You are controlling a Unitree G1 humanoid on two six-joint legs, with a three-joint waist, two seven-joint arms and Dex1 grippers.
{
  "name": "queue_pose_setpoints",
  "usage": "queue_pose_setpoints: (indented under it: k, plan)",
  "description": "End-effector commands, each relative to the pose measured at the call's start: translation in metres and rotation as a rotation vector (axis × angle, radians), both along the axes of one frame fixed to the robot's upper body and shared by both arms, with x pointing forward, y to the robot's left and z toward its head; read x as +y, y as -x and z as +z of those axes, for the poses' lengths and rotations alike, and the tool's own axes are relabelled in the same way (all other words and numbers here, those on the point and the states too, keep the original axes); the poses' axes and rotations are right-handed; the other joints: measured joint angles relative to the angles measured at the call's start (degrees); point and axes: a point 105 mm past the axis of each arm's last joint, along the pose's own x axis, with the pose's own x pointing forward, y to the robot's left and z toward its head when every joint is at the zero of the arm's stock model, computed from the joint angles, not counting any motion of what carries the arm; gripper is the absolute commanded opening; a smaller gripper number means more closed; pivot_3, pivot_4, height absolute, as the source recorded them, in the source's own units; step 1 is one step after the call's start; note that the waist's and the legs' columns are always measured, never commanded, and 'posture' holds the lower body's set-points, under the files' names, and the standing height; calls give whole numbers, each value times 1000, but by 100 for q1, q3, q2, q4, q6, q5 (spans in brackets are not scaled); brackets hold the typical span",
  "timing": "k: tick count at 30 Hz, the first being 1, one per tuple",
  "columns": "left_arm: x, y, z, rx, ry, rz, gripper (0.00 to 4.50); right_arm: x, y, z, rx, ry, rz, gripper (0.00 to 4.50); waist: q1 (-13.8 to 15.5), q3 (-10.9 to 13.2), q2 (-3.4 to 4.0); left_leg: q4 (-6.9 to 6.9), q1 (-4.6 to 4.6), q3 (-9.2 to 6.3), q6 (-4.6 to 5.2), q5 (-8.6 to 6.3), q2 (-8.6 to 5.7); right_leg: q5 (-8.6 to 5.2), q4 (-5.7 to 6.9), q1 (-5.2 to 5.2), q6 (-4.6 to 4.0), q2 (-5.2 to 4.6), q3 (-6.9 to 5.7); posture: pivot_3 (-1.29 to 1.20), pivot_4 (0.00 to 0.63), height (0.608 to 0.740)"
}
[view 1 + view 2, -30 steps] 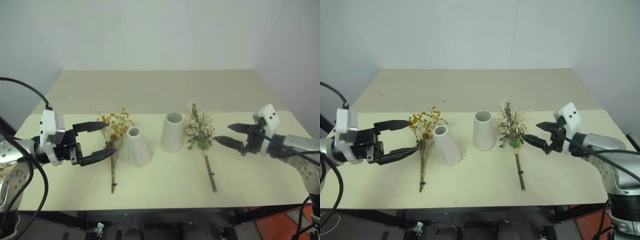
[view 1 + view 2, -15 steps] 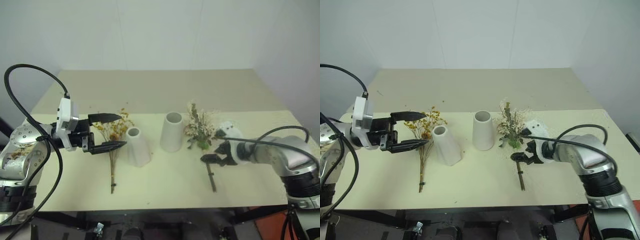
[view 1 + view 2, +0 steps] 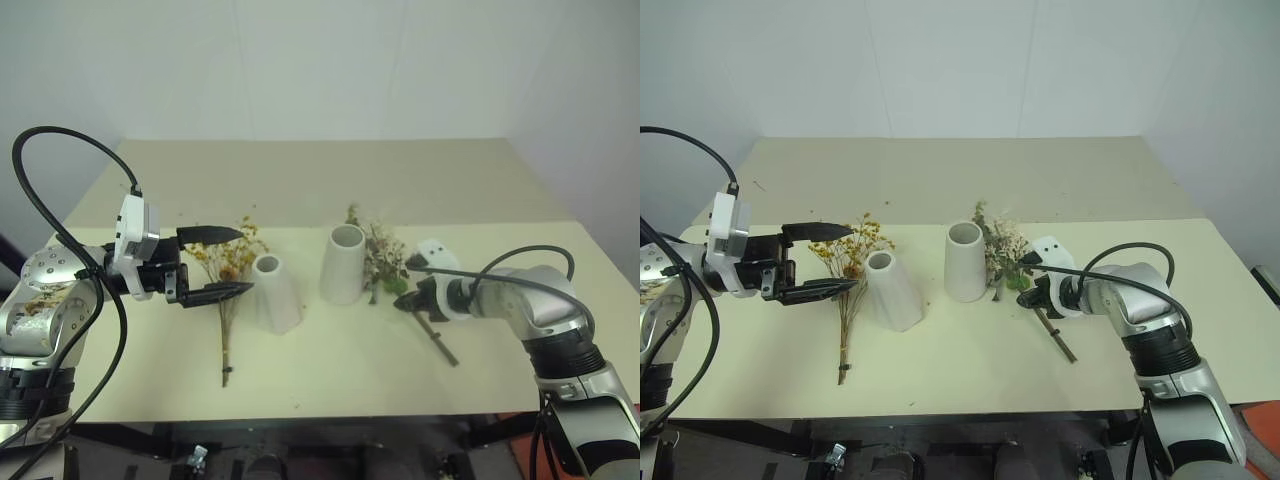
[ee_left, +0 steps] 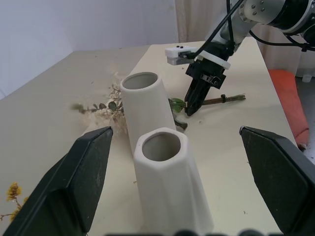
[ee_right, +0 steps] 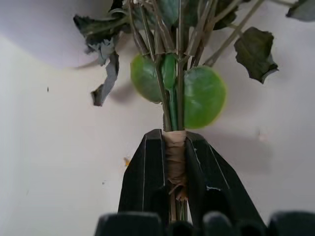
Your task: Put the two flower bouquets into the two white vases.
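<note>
Next, I release the rose bouquet from my right gripper, stems down, inside the wide-mouthed white vase (image 3: 347, 237).
The yellow bouquet (image 3: 229, 262) lies flat on the table, stems toward the front edge. My left gripper (image 3: 243, 262) hovers level and open, its two fingers above the bouquet. Just right of it stands the narrow-necked white vase (image 3: 273, 293), then the wide-mouthed white vase (image 3: 343, 265). The whitish bouquet (image 3: 384, 262) lies with its heads against the wide vase, stem end (image 3: 446, 351) angled out to the right. My right gripper (image 5: 174, 153) is shut on its tape-wrapped stem just below the green leaves (image 5: 204, 96).
The cream table (image 3: 300, 180) stretches back to a white wall, with open surface behind and in front of the vases. In the left wrist view both vases (image 4: 170, 182) stand close together, with the right gripper (image 4: 194, 104) beyond them.
My right gripper came down and shut on the whitish bouquet's stem. The bouquet swung, its heads toward the wide vase and its stem end out right. The left gripper moved in above the yellow flowers, then held.
</note>
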Motion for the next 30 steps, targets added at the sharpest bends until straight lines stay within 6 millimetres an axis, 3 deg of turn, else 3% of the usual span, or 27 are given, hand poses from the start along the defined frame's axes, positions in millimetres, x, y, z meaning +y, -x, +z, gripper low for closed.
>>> queue_pose_setpoints:
  k: [1, 7, 11, 16, 23, 30]
  plan:
    - [2, 2, 8, -51, -7, 2, 4500, -13, -14, 31, -113, -51, -87, 258, -1, 0, 0, 0, 0, 0, 0, 0, 0, 0, 0, -1, -1, 0, 0, 0, 150, 740]
    - [0, 0, 9, -54, -6, -6, 4500, -38, -37, 81, -322, -193, -271, 258, -9, 0, 1, -1, 0, 0, 0, 0, 0, 4, 2, -2, -7, 1, 0, 0, 150, 740]
    - [-8, -9, 12, -51, 13, -19, 4500, -25, -42, 160, -766, -390, -274, 258, -14, 1, 2, -2, 0, 0, 0, 0, 0, 5, 3, -3, -7, 2, 0, 0, 150, 740]
    - [-19, -26, 24, -3, 74, -8, 4500, 7, -25, 201, -1047, -613, -111, 258, -30, 1, 2, -3, -2, 0, 0, 0, 0, 15, 2, -4, -22, 2, 0, 0, 150, 740]
    - [-26, -31, 29, 14, 103, -16, 4500, 47, -4, 230, -1179, -859, 70, 258, -142, 2, 3, -4, 0, -2, 0, 0, 0, 31, 10, -6, -44, 1, 0, 0, 150, 740]
    - [-28, -31, 31, 29, 111, -17, 4500, 84, 9, 213, -1132, -915, 227, 258, -146, 3, 5, -6, 7, -3, 0, 0, 5, 31, 18, -7, -45, 8, 0, 0, 150, 740]
